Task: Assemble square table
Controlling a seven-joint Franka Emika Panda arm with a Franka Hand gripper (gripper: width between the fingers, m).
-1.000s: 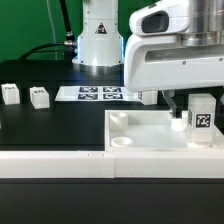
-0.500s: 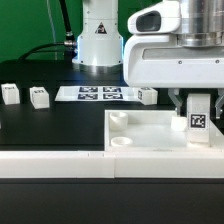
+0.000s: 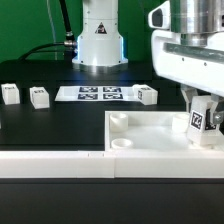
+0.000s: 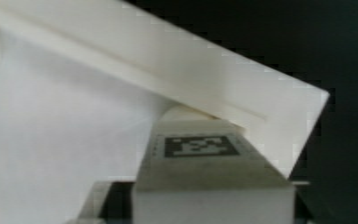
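My gripper should open, turn back square and grip the leg (image 3: 203,126) again, because the leg stands in the table top's corner socket and my gripper is twisted crooked to the table top's edge.
The square table top (image 3: 160,130) is a large white rimmed tray with round corner sockets, lying at the exterior view's lower right. My gripper (image 3: 200,118) is shut on a white tagged leg (image 3: 199,122) and holds it upright over the top's right part, near its front right corner. In the wrist view the leg (image 4: 202,160) fills the space between my fingers, with the top's corner (image 4: 247,90) behind it. Three loose legs lie on the black table: two at the left (image 3: 10,94) (image 3: 39,97), one behind the top (image 3: 148,95).
The marker board (image 3: 97,94) lies flat behind the table top, in front of the white robot base (image 3: 97,35). A white ledge (image 3: 50,160) runs along the front edge of the table.
The gripper has turned and moved slightly to the exterior view's right with the leg, which now looks a little tilted. The leg behind the top has come into full view.
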